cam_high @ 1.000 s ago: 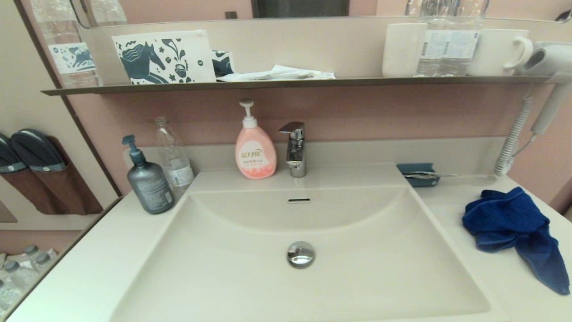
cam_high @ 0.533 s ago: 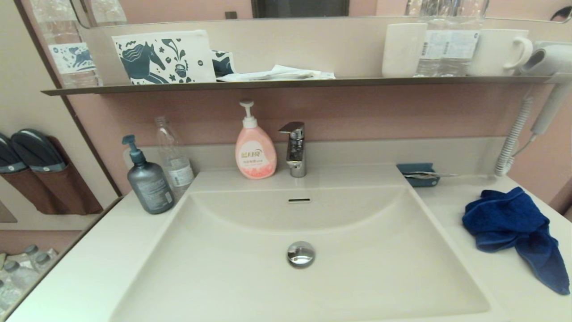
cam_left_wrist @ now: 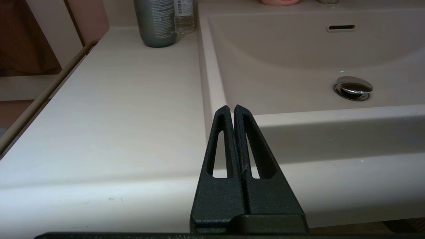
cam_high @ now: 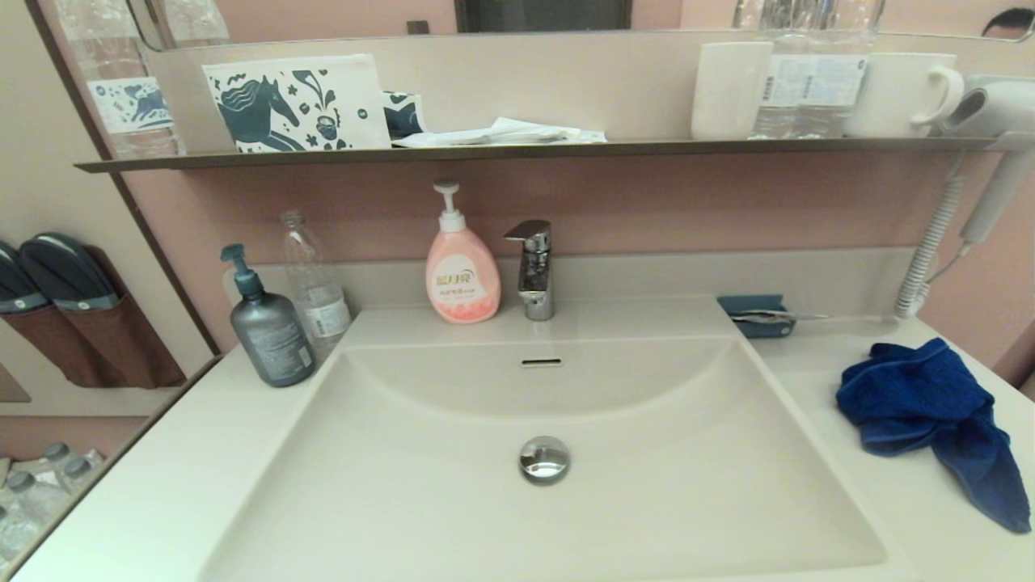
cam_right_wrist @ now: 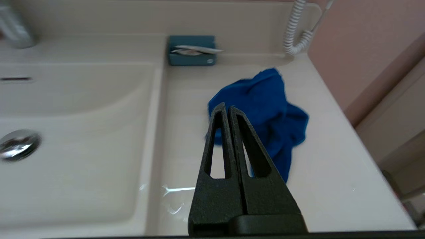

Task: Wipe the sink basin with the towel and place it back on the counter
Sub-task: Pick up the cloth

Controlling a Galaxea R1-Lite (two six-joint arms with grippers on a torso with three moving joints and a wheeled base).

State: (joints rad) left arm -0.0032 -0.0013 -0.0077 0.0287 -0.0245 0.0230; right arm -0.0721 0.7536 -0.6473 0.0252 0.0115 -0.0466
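Note:
Next, my right gripper will go to the blue towel's bunched middle (cam_high: pixel 928 392) (cam_right_wrist: pixel 261 105), between the blue tray and the towel's loose near end, and close there.
A crumpled blue towel (cam_high: pixel 930 420) lies on the cream-white counter (cam_high: pixel 817 364) to the right of the sink basin (cam_high: pixel 453 485). The basin has a chrome drain plug (cam_high: pixel 544 459) and a slot overflow hole (cam_high: pixel 541 362). Neither arm shows in the head view. My right gripper (cam_right_wrist: pixel 227 106) is shut and empty, held above the counter's near edge with the towel (cam_right_wrist: pixel 262 109) just beyond its tips. My left gripper (cam_left_wrist: pixel 231 108) is shut and empty, at the counter's front edge by the basin's near left corner (cam_left_wrist: pixel 212 109).
A grey pump bottle (cam_high: pixel 267 323) and a clear bottle (cam_high: pixel 311 283) stand left of the basin. A pink soap dispenser (cam_high: pixel 461 275) and the chrome tap (cam_high: pixel 534 267) stand behind it. A blue tray (cam_high: pixel 756 315) sits behind the towel. A coiled dryer cord (cam_high: pixel 930 250) hangs at the right.

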